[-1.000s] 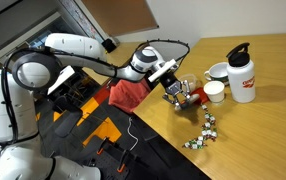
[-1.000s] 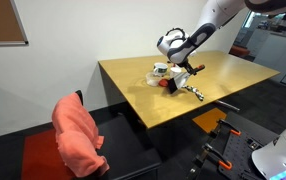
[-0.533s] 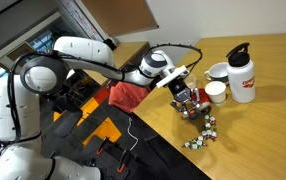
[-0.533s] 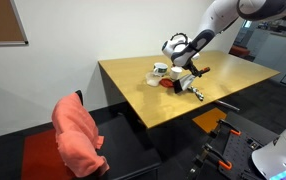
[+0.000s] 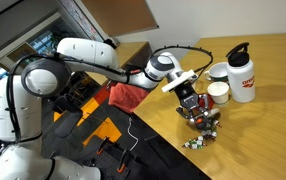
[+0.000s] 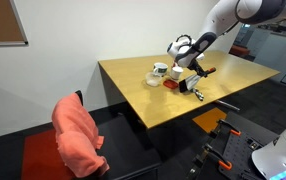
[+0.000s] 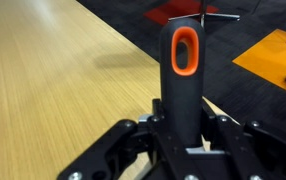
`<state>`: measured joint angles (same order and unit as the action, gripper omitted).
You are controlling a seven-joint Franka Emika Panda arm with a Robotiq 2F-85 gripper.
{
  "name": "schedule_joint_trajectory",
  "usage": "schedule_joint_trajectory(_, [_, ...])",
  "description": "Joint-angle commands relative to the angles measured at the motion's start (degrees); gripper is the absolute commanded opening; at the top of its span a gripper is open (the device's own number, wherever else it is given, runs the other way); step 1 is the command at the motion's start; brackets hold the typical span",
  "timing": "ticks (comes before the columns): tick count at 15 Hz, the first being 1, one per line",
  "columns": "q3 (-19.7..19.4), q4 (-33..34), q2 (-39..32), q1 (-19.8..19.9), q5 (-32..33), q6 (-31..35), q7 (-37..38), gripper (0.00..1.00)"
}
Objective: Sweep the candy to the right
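Observation:
The robot's gripper should set the black-handled tool down on the bare wood [image 5: 161,106] between the candy and the red cloth.
The candy [image 5: 200,136] is a loose cluster of small sweets in green, white and red wrappers near the table's front edge. My gripper [image 5: 191,103] is just above the cluster's upper end, shut on a black tool handle [image 7: 183,70] with an orange-rimmed hole. The wrist view shows the jaws [image 7: 183,138] clamped on both sides of the handle. The tool's lower end and the flat red lid are visible in an exterior view. In the wrist view the candy is out of sight.
A white cup [image 5: 217,92], a white bowl [image 5: 219,71] and a white bottle with a red label [image 5: 243,74] stand right behind the gripper. The table edge [image 5: 173,140] is close. A red cloth lies on a chair [image 6: 78,135]. Bare wood table [image 7: 53,70] extends beyond.
My gripper has moved with the tool along the table to the right and toward the front, over the upper end of the candy cluster. The cups and bottle have not moved.

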<state>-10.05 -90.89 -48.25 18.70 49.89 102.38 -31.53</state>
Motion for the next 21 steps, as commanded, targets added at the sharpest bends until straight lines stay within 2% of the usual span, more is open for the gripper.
schedule_joint_trajectory(1, [-0.58,2.53,-1.39,0.26,-0.66,-3.19,-0.58,0.12])
schedule_joint_trajectory(9, [-0.73,4.28,-2.50,0.32,-0.03,-5.87,0.14,0.12])
schedule_joint_trajectory(14, [-0.16,3.91,-2.39,1.29,2.49,-0.23,-0.98,0.12])
schedule_joint_trajectory(18, [0.51,3.27,-1.96,2.55,3.15,5.23,-4.68,0.12])
schedule_joint_trajectory(19, [1.46,-8.34,8.01,-0.49,3.02,4.64,-3.20,0.12])
schedule_joint_trajectory(21, [2.63,-11.21,10.64,-1.20,2.59,4.63,-3.95,0.12])
